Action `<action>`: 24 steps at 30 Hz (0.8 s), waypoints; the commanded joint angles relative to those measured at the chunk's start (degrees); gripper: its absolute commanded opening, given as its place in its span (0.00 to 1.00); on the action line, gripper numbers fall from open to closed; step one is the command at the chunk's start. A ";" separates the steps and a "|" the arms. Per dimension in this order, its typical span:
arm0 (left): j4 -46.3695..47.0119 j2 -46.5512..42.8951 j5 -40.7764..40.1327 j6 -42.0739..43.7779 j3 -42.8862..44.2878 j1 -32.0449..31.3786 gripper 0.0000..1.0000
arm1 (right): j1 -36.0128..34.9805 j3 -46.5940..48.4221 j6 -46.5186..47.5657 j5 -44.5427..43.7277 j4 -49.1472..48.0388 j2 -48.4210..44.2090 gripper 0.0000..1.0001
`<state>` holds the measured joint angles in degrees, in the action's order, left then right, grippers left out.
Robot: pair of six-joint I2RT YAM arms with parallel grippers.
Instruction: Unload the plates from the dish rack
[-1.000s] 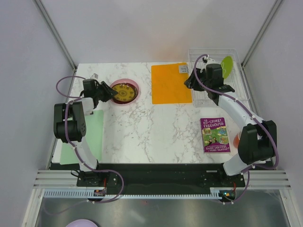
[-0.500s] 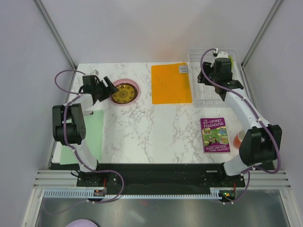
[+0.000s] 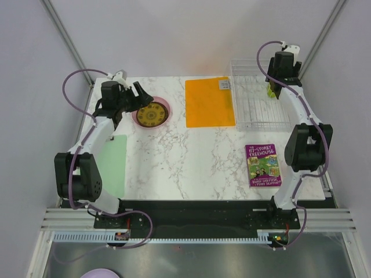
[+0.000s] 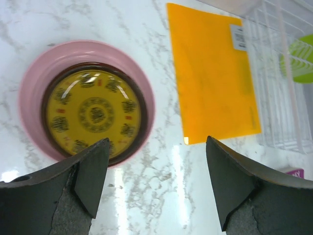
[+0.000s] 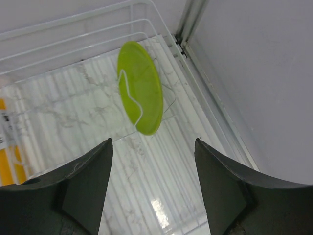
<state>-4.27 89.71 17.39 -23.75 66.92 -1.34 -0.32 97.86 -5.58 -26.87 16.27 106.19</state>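
The next thing for my right gripper is to grab the near part of the upper rim (image 3: 278,91) (image 5: 162,106) of the lime green plate that stands in the white wire dish rack.
Three plates sit stacked on the table at the left: pink (image 3: 164,108) (image 4: 34,78) at the bottom, dark red (image 4: 138,142) in the middle, yellow patterned (image 3: 152,114) (image 4: 95,112) on top. My left gripper (image 3: 138,95) (image 4: 156,191) is open and empty, above the stack's far left edge. The lime green plate (image 5: 142,93) (image 3: 269,90) (image 4: 299,58) stands upright in the white wire dish rack (image 3: 258,110) (image 5: 58,112) near its far right corner. My right gripper (image 3: 277,87) (image 5: 151,196) is open and empty, above the rack and just short of that plate.
An orange mat (image 3: 208,101) (image 4: 215,78) lies between the stack and the rack. A purple book (image 3: 264,165) lies at the front right. A pale green mat (image 3: 113,168) lies at the left edge. Grey walls stand close behind and beside the rack.
My left gripper has pulled up and back from the plate stack. My right gripper has moved from the rack's left side to its far right corner, over the lime green plate.
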 commanded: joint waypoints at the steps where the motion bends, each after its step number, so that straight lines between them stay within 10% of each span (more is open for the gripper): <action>1: 0.32 -4.36 3.62 1.86 0.06 -4.97 0.86 | 3.13 7.05 3.11 -4.16 -1.33 9.36 0.74; 12: 3.04 -3.67 4.68 2.04 -1.00 -8.15 0.86 | 6.91 21.75 7.96 -2.14 -0.01 23.52 0.69; 24: 3.57 -1.65 4.23 3.01 -1.26 -8.15 0.86 | 9.98 27.29 5.76 9.73 1.39 30.47 0.39</action>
<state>-2.94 87.61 21.08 -23.03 65.49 -9.39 8.16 122.54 1.32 -21.89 17.45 135.00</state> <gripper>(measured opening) 0.859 0.471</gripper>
